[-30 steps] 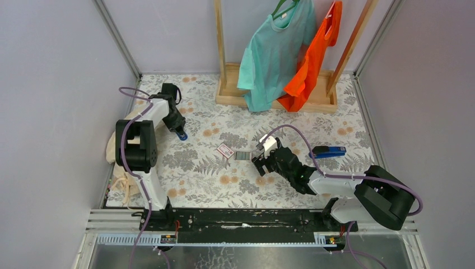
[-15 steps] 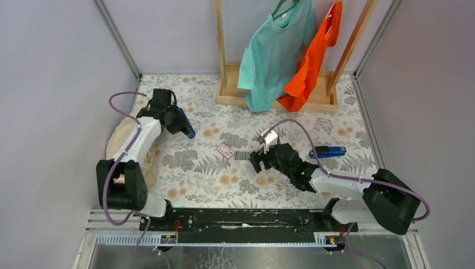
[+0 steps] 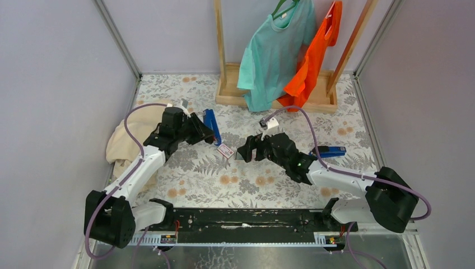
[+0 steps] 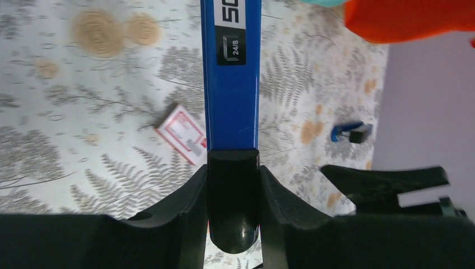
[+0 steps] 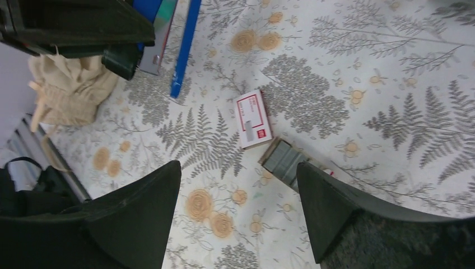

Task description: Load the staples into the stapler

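My left gripper needs to hand the blue stapler over to my right gripper and let go of it just behind the red and white staple box (image 3: 231, 138).
My left gripper (image 3: 203, 133) is shut on the black front end of a long blue stapler (image 3: 211, 124) and holds it above the floral cloth, left of centre. In the left wrist view the stapler (image 4: 231, 73) runs straight out from the fingers (image 4: 190, 196). The staples (image 5: 284, 159), a small grey block, lie on the cloth by the inner edge of my right gripper's right finger, partly covered by it. My right gripper (image 5: 238, 168) is open and empty, low over the cloth. In the top view the right gripper (image 3: 248, 151) partly hides the staples.
A red and white staple box (image 3: 225, 150) lies between the grippers and shows in the right wrist view (image 5: 254, 119). A second blue stapler (image 3: 329, 151) lies at the right. A beige cloth bag (image 3: 126, 141) is at the left. A wooden rack (image 3: 235, 96) with two shirts stands at the back.
My left arm has swung the blue stapler from the far left towards the centre. My right gripper has moved left and forward, over the staples.
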You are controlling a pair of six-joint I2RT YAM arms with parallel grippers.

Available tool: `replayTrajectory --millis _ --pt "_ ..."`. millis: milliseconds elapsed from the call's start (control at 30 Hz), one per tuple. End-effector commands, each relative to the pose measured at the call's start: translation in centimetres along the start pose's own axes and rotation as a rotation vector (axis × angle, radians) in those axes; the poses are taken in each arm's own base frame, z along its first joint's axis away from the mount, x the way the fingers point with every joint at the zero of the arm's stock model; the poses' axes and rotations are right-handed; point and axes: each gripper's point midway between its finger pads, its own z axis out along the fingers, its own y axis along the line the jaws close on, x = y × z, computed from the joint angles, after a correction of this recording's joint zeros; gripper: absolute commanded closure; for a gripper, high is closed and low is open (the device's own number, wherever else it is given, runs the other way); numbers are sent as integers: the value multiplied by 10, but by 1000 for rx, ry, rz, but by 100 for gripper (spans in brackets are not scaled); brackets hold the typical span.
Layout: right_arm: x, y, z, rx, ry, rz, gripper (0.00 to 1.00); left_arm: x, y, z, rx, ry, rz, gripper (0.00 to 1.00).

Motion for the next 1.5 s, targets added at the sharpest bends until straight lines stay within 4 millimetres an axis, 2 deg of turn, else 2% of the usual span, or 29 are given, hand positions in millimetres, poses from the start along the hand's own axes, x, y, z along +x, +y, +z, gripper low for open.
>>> replayTrajectory --millis 0,200,400,633,833,1167,1300,1467 --pt "-28 26 7 -64 -47 164 19 -16 -65 -11 264 -126 54 100" --pt "-44 43 8 -137 -85 235 25 -3 -80 -14 301 -162 77 100" --pt "-42 44 14 -136 -74 241 32 8 -95 -15 346 -157 74 100" --pt "-36 37 22 -105 -74 246 41 18 -108 -17 368 -153 91 100" --pt "-30 23 25 -53 -101 259 51 27 -114 -16 385 -137 96 100" --pt "-24 19 31 -50 -119 253 55 42 -128 -18 437 -126 81 100" --pt "-18 14 32 -35 -108 235 70 42 -130 -20 437 -119 83 100" --pt "-13 -3 25 11 -103 190 99 39 -128 -25 410 -125 96 100"
